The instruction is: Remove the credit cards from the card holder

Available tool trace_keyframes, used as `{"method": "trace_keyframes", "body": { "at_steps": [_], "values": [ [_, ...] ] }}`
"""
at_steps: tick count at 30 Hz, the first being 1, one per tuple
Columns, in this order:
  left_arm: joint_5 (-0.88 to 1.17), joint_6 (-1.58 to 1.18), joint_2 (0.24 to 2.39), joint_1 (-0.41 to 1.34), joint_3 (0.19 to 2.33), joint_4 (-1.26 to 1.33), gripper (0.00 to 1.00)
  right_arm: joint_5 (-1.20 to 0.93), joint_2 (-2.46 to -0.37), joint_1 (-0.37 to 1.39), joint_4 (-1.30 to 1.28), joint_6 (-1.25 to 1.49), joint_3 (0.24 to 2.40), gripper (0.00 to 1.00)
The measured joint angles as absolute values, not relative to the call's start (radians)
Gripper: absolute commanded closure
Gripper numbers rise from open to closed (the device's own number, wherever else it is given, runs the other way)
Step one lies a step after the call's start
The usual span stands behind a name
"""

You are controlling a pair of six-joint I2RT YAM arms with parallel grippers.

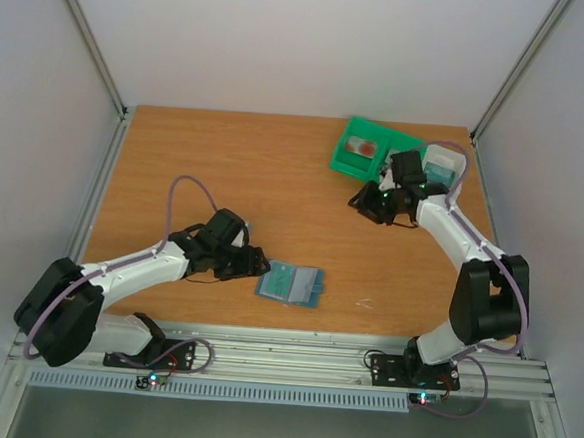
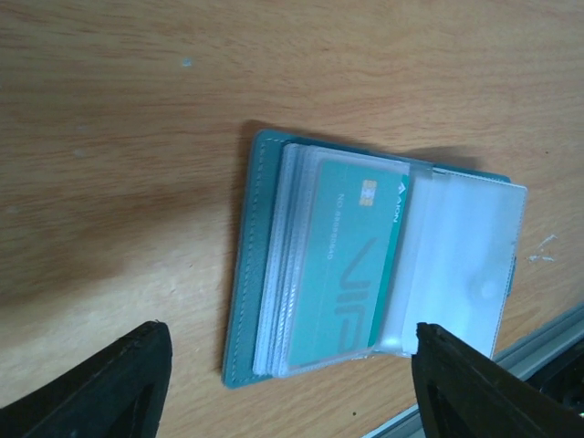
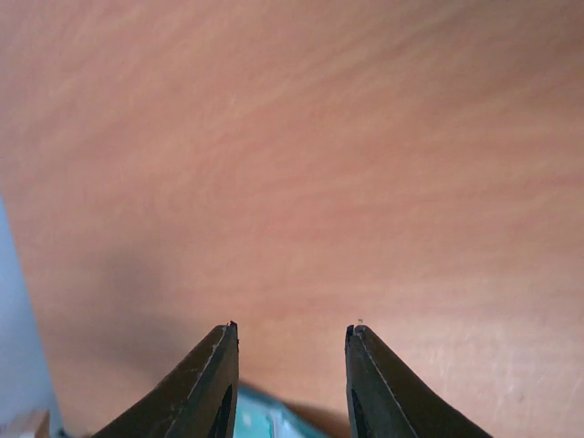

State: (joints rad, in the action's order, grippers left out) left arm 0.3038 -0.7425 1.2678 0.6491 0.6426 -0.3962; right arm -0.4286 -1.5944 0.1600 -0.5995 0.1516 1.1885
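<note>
My right gripper is to go next to the teal card's edge (image 1: 294,282) beside the card holder's middle fold and close there.
The card holder (image 1: 290,283) lies open on the table near the front edge. In the left wrist view the card holder (image 2: 245,274) shows a stack of clear sleeves, with a teal card-like piece (image 2: 351,265) in the top one. No red card shows in it. One red-pink credit card (image 1: 361,147) lies in the green tray (image 1: 342,163). My left gripper (image 1: 256,265) is open and empty just left of the holder; in its wrist view the left gripper (image 2: 288,326) has its jaws spread wide around the holder's near end. My right gripper (image 1: 371,206) is open and empty; the right wrist view (image 3: 292,326) shows it over bare wood.
A white tray (image 1: 458,167) with a teal piece inside stands at the back right, next to the green tray. A blurred teal patch (image 3: 265,424) shows low between the right fingers. The metal rail (image 1: 283,354) runs along the table's front edge.
</note>
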Motion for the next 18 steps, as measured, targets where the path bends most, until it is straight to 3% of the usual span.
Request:
{"method": "trace_keyframes", "body": {
  "at_steps": [3, 9, 18],
  "values": [
    [0.339, -0.768, 1.307, 0.649, 0.632, -0.329, 0.37, -0.448, -1.528, 0.223, -0.586, 0.165, 1.11, 0.66],
    [0.38, -0.808, 1.376, 0.649, 0.619, -0.255, 0.38, -0.485, -1.402, 0.323, -0.551, 0.184, 0.945, 0.66],
    [0.44, -0.866, 1.431, 0.65, 0.562, -0.15, 0.54, -0.508, -1.333, 0.509, -0.49, 0.229, 0.824, 0.7]
  ]
}}
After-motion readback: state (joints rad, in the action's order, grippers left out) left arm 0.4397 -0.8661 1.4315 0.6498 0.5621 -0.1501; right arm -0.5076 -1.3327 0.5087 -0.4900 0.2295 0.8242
